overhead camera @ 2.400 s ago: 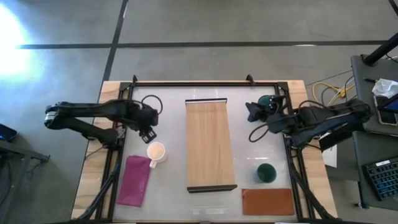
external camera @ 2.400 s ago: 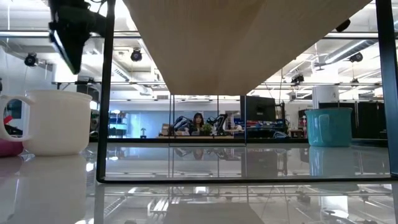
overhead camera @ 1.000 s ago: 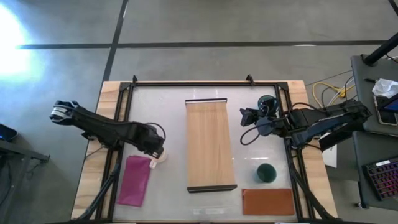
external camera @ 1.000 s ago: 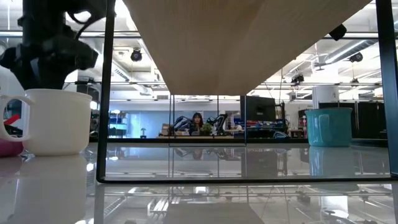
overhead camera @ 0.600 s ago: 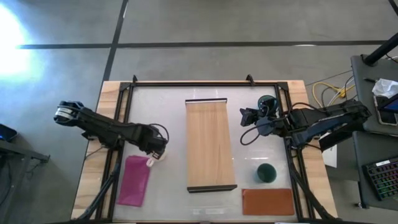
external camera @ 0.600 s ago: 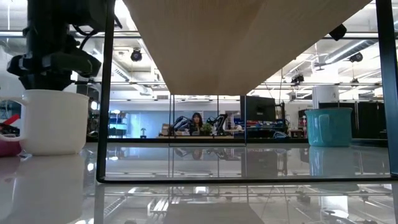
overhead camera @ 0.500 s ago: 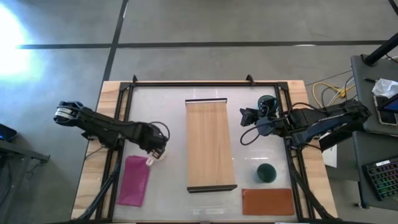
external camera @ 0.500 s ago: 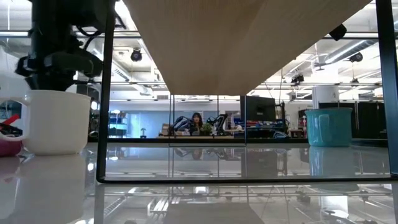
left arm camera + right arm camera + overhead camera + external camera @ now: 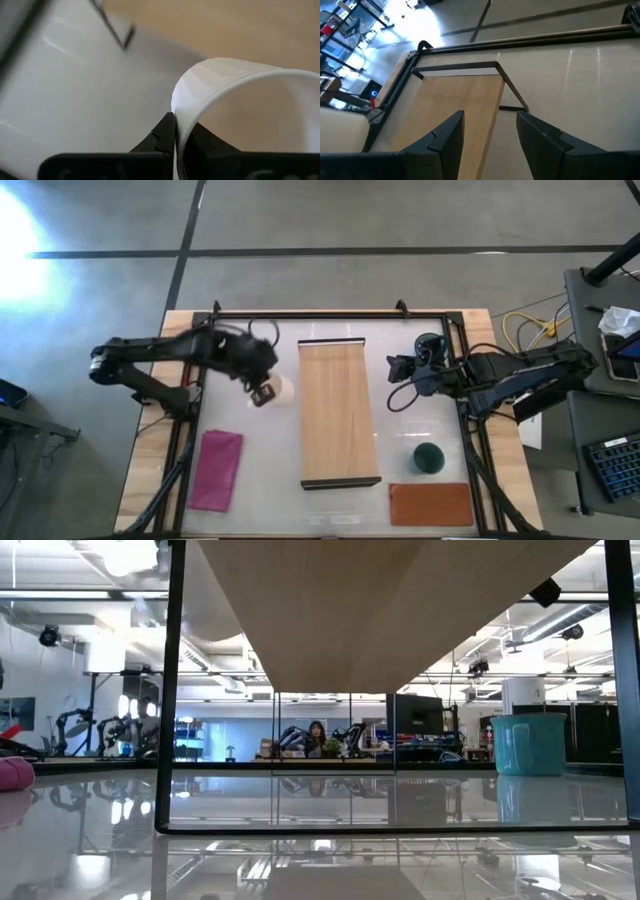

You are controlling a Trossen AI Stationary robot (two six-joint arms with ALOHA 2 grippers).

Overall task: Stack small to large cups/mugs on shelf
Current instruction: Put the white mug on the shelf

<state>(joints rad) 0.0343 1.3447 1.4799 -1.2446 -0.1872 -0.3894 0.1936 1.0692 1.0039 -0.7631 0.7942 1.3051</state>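
The robot's left gripper needs to release the white mug on the far end of the light-wood shelf (image 9: 334, 361), near the shelf's dark edge.
My left gripper (image 9: 265, 391) is shut on the white mug (image 9: 283, 387), held above the table just left of the light-wood shelf (image 9: 338, 412). In the left wrist view the mug (image 9: 240, 95) fills the picture beside the shelf (image 9: 210, 22). The teal mug (image 9: 430, 344) stands on its base at the far right, right beside my right gripper (image 9: 399, 368), which is open and empty (image 9: 487, 135). The dark green mug (image 9: 428, 457) stands on the table near the front right. The low view shows the teal mug (image 9: 528, 745) and, blurred at the upper left, the white one. My left gripper pinches the white mug's wall at the rim (image 9: 181, 107), one finger (image 9: 162, 135) outside and one finger (image 9: 202, 142) inside the mug. The mug is lifted clear of the table, its open mouth toward the wrist camera.
A magenta cloth (image 9: 217, 470) lies at the front left and a reddish-brown mat (image 9: 431, 503) at the front right. A dark frame (image 9: 330, 315) runs round the table. The shelf stands raised on thin dark legs (image 9: 165, 690).
My left gripper has come down over the white mug, taken hold of it, and lifted it clear of the table. It has carried the mug toward the table's far edge and right, toward the shelf. My right arm has moved down a little.
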